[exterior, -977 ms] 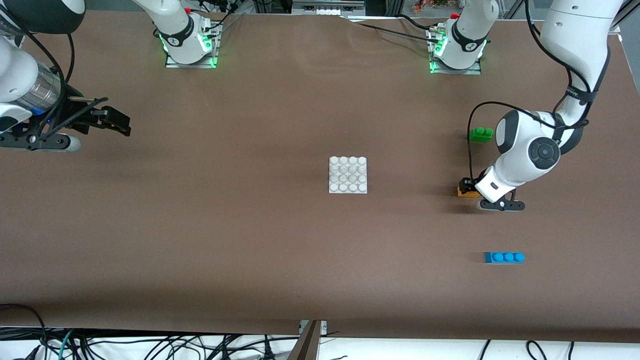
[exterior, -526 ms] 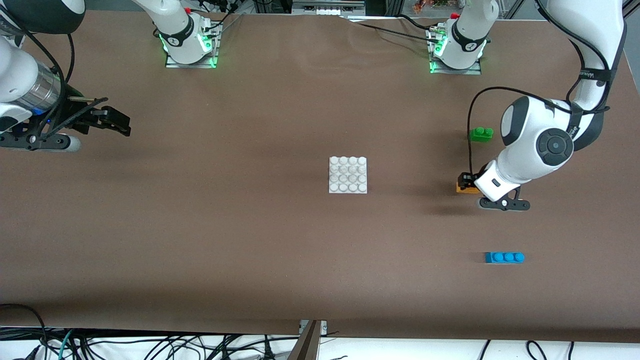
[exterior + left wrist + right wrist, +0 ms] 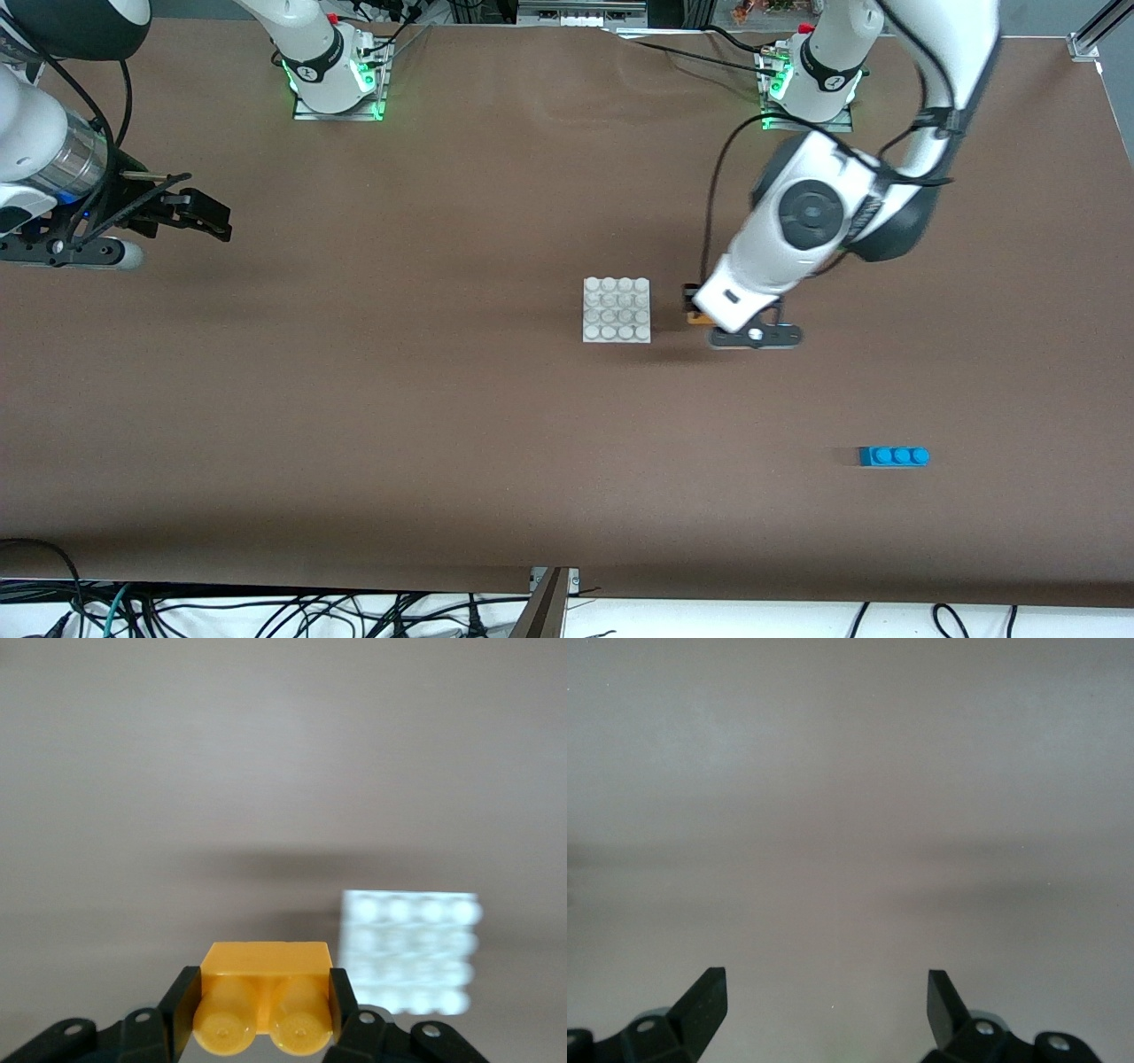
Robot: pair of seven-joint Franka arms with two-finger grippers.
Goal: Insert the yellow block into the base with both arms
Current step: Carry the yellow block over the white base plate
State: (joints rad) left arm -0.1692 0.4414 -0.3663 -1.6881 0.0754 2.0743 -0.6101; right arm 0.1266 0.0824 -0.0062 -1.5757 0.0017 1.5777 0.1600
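Observation:
My left gripper needs to let go of the yellow block on the white base's middle studs (image 3: 616, 299) (image 3: 409, 970), a little toward the back edge of the table.
My left gripper (image 3: 694, 307) is shut on the yellow block (image 3: 697, 317) and holds it high above the table, beside the base's edge toward the left arm's end. In the left wrist view the yellow block (image 3: 266, 990) sits between the black fingers, its two studs facing the camera, and my left gripper (image 3: 261, 997) is closed on its sides. The white studded base (image 3: 617, 309) lies at the table's middle and also shows in the left wrist view (image 3: 409, 950). My right gripper (image 3: 209, 218) waits open and empty over the right arm's end of the table, and it shows in the right wrist view (image 3: 828, 988).
A blue three-stud brick (image 3: 894, 456) lies nearer the front camera, toward the left arm's end. The left arm's elbow hangs over the spot where the green brick lay, so that brick is hidden. The arm bases, lit green, stand along the table's back edge.
My left gripper has carried the yellow block from the left arm's end of the table to just beside the base. The right arm has not moved.

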